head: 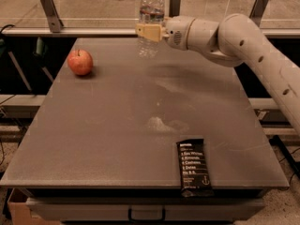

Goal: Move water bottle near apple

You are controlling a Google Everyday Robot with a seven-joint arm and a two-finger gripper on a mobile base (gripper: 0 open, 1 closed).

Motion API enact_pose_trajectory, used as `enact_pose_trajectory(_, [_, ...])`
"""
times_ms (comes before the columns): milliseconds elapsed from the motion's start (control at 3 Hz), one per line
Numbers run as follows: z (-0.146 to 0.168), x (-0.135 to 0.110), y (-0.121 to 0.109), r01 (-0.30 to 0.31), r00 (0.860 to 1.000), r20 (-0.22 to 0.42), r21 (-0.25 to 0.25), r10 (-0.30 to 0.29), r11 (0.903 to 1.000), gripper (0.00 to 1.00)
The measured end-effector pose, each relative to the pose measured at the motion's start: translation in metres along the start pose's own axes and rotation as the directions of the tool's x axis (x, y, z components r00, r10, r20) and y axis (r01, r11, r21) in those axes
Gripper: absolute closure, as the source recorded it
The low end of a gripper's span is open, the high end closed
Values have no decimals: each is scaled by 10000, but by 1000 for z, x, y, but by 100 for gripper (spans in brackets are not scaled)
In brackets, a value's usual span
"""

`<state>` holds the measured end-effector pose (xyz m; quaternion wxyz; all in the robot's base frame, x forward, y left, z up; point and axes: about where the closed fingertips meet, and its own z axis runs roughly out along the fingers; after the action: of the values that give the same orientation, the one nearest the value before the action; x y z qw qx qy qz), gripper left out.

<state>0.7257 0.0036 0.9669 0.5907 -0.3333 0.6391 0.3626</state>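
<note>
The water bottle will go down from my gripper onto the grey table (104, 76), close beside the apple, on my arm's side.
The water bottle (151, 13), clear and ribbed with a white cap, is held off the table near the far edge, about at the centre. My gripper (149, 32) reaches in from the right and is shut on the bottle's middle, its pale fingers (146, 31) wrapped across the front. The red-orange apple (80, 62) rests on the table at the far left, well left of the bottle and apart from it.
The grey table (117, 139) has a glass rail with metal posts (49, 8) along its far edge. A black snack bar (193, 167) lies at the front right edge. My white arm (253, 46) crosses the far right corner.
</note>
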Motion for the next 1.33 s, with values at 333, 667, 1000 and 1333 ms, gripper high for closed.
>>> enact_pose_trajectory(333, [35, -8, 40, -83, 9995, 285, -873, 108, 9961, 100])
enact_pose_trajectory(667, [65, -4, 63, -243, 9989, 359, -1287, 292, 9914, 100])
enact_pose_trajectory(1000, [90, 13, 81, -251, 9994, 180, -1612, 284, 9866, 100])
enact_pose_trajectory(1333, [107, 36, 90, -193, 9998, -106, -1663, 177, 9859, 100])
